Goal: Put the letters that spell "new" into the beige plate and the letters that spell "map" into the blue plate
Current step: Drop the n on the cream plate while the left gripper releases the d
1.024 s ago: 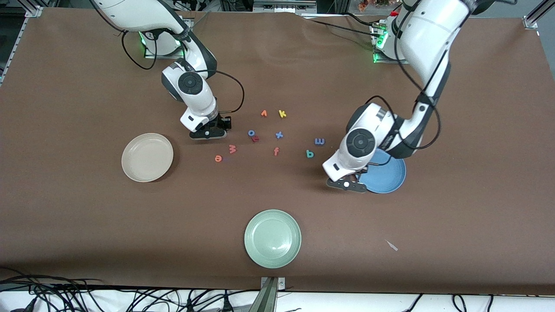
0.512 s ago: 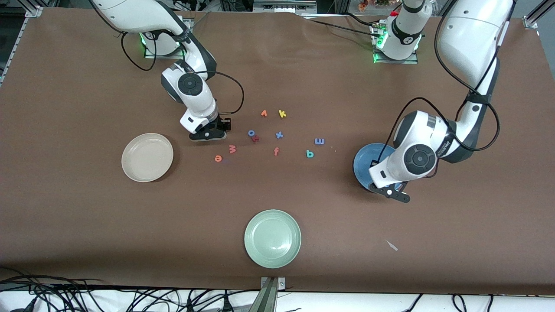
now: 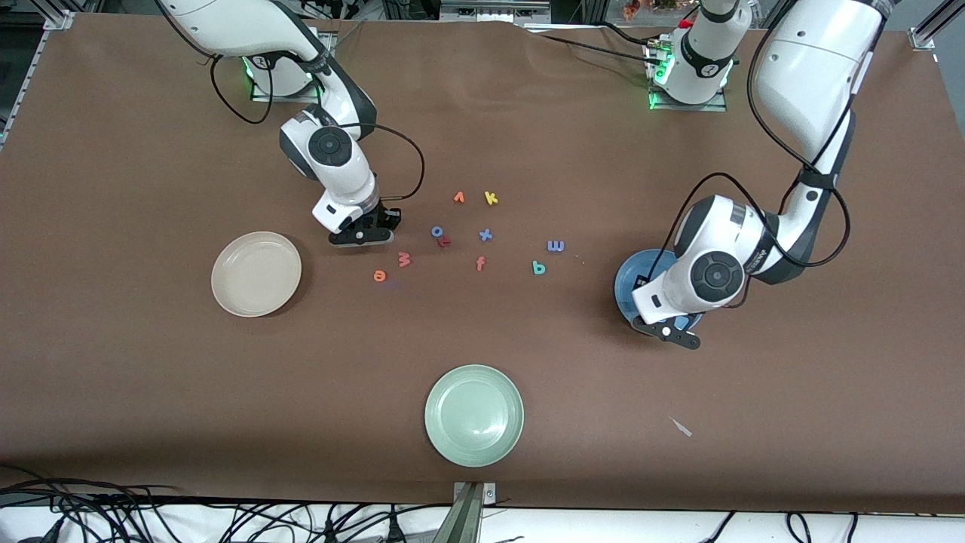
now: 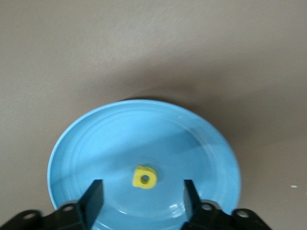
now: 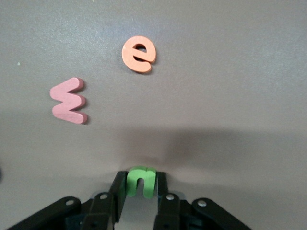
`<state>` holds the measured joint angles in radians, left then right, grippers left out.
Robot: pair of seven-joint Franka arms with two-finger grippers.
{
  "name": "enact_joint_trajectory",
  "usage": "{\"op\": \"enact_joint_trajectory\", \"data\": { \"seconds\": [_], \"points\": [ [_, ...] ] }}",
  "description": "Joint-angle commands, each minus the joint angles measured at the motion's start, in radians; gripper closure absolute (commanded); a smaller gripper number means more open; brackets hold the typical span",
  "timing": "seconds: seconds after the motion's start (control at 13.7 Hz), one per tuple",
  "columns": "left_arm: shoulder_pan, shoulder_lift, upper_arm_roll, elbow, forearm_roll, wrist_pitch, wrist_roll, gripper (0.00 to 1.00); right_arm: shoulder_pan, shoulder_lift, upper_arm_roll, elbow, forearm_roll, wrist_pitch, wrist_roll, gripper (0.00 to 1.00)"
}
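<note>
Next, I let go of the green n, now low over the table, near the middle of the empty beige plate (image 3: 259, 265) with my right gripper.
My left gripper (image 4: 144, 196) hangs open over the blue plate (image 4: 120, 134), and the yellow a (image 4: 145, 177) lies loose in the plate between its fingers. In the front view the left gripper (image 3: 667, 332) covers much of the blue plate (image 3: 629, 283). My right gripper (image 5: 140, 184) is shut on the green n (image 5: 140, 181), low over the table beside the pink w (image 5: 70, 100) and orange e (image 5: 139, 53). The beige plate (image 3: 256, 273) stands empty toward the right arm's end. The blue m (image 3: 556, 246) and teal p (image 3: 538, 267) lie between the letter cluster and the blue plate.
A pale green plate (image 3: 474, 415) sits near the front edge. Other letters lie mid-table: yellow k (image 3: 491, 198), an orange one (image 3: 459, 197), blue o (image 3: 437, 231), red r (image 3: 445, 241), blue x (image 3: 485, 234), orange-red f (image 3: 480, 263). A paper scrap (image 3: 682, 427) lies near the front.
The left arm swung across the blue plate, then eased back over it, and its jaws opened. The right gripper barely moved and closed on the n.
</note>
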<state>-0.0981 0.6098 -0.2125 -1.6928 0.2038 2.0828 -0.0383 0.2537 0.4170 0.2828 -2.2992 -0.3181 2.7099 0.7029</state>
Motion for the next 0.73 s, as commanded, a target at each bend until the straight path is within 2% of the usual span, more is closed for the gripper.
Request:
{"op": "enact_joint_trajectory", "data": {
  "seconds": [0.0, 0.29, 0.44, 0.66],
  "points": [
    [-0.069, -0.061, -0.013, -0.005, 0.023, -0.053, -0.064, 0.00, 0.004, 0.019, -0.008, 0.015, -0.024, 0.008, 0.012, 0.81],
    [-0.055, -0.070, -0.161, -0.019, 0.026, -0.056, -0.022, 0.00, -0.004, -0.033, -0.016, 0.076, -0.033, -0.148, -0.025, 0.81],
    [-0.055, -0.071, -0.201, -0.022, 0.026, -0.056, 0.061, 0.00, -0.005, -0.070, -0.056, 0.089, -0.033, -0.211, -0.107, 0.81],
    [-0.066, -0.068, -0.223, -0.030, 0.037, -0.050, 0.211, 0.01, -0.007, -0.122, -0.128, 0.084, -0.030, -0.255, -0.274, 0.81]
  ]
}}
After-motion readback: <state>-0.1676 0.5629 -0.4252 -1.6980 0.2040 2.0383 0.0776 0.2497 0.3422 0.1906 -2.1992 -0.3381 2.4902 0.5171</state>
